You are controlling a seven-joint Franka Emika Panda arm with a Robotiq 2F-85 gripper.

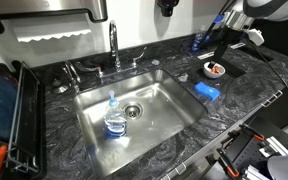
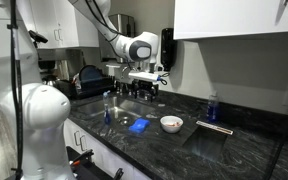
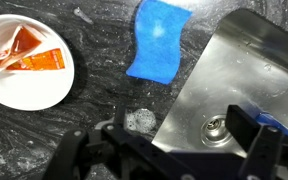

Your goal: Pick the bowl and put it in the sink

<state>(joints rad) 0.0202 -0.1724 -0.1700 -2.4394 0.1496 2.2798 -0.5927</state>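
The robot's gripper needs to next go to the white bowl's rim (image 1: 205, 71) (image 3: 72, 72) on the side that faces the sink and sponge, and close there.
The small white bowl (image 3: 24, 65) with orange-red bits stands on the dark stone counter; it also shows in both exterior views (image 1: 214, 69) (image 2: 171, 123). The steel sink (image 1: 159, 115) (image 2: 122, 104) (image 3: 249, 70) lies beside it, with the drain (image 3: 216, 127) in view. My gripper (image 3: 169, 150) is open and empty. It hangs high above the counter near the sink's edge (image 2: 142, 90) (image 1: 227, 38), apart from the bowl.
A blue sponge (image 3: 159, 40) (image 1: 206, 91) (image 2: 139, 125) lies between bowl and sink. A clear blue-labelled bottle (image 1: 114, 118) stands in the sink. The chrome faucet (image 1: 114, 45) is behind the basin, and a dish rack (image 1: 14, 120) is beside it. A blue bottle (image 2: 212, 108) stands on the counter.
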